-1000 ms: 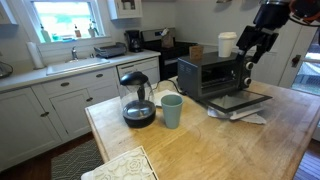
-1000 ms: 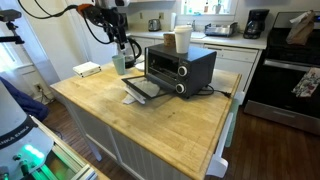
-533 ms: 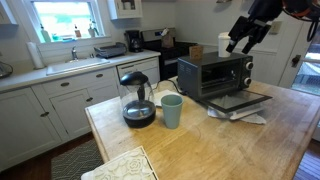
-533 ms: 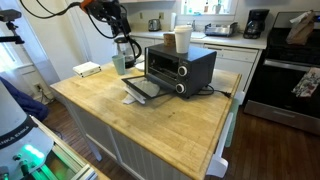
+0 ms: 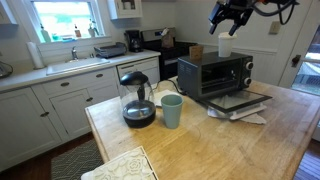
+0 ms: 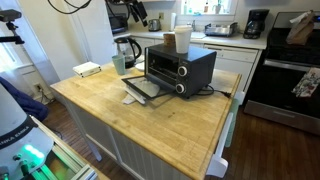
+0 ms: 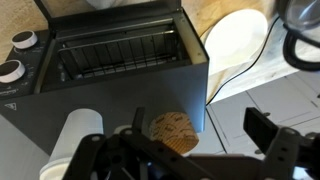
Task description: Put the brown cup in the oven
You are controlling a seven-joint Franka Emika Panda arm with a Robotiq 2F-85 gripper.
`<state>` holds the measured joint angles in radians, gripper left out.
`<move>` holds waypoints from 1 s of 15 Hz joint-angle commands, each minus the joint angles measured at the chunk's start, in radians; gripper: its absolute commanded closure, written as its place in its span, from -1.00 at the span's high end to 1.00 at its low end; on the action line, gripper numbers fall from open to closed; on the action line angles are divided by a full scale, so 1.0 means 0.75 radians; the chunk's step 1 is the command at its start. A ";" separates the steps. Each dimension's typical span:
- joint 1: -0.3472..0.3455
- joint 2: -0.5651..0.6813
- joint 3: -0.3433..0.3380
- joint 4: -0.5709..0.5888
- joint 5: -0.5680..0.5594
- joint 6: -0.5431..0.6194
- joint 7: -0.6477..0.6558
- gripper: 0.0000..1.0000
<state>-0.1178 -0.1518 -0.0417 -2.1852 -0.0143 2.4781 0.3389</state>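
The brown cup's rim (image 5: 196, 46) (image 7: 175, 146), on top of the toaster oven, is the next place my gripper needs to go to and close on.
The brown cup (image 7: 172, 133) stands upright on the top of the black and silver toaster oven (image 7: 120, 95), next to a white cup (image 7: 78, 135). In the wrist view my gripper (image 7: 185, 150) is open and empty, above the brown cup and apart from it. The oven (image 5: 215, 74) (image 6: 180, 68) stands on the wooden island with its glass door (image 5: 240, 100) dropped open. The white cup (image 5: 226, 45) also shows on its top. My gripper is high above the oven in both exterior views (image 5: 228, 16) (image 6: 136, 12).
A glass kettle (image 5: 137, 100) and a teal cup (image 5: 171, 110) stand on the island (image 5: 230, 145) beside the oven. A patterned mat (image 5: 120, 165) lies at its near corner. A white flat object (image 6: 87, 69) lies at a far corner. Paper lies under the oven door.
My gripper has risen from beside the oven to high above its top, and stays open and empty. The cups and the oven have not moved.
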 commanded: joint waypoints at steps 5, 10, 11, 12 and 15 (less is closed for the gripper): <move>0.014 0.286 -0.038 0.373 -0.044 -0.154 0.351 1.00; 0.050 0.405 -0.090 0.495 -0.142 -0.201 0.677 1.00; 0.054 0.422 -0.103 0.497 -0.166 -0.185 0.750 1.00; 0.061 0.440 -0.118 0.501 -0.202 -0.188 0.834 1.00; 0.085 0.501 -0.156 0.528 -0.278 -0.217 1.075 1.00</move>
<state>-0.0856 0.1749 -0.1235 -1.8213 -0.1592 2.3320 0.9685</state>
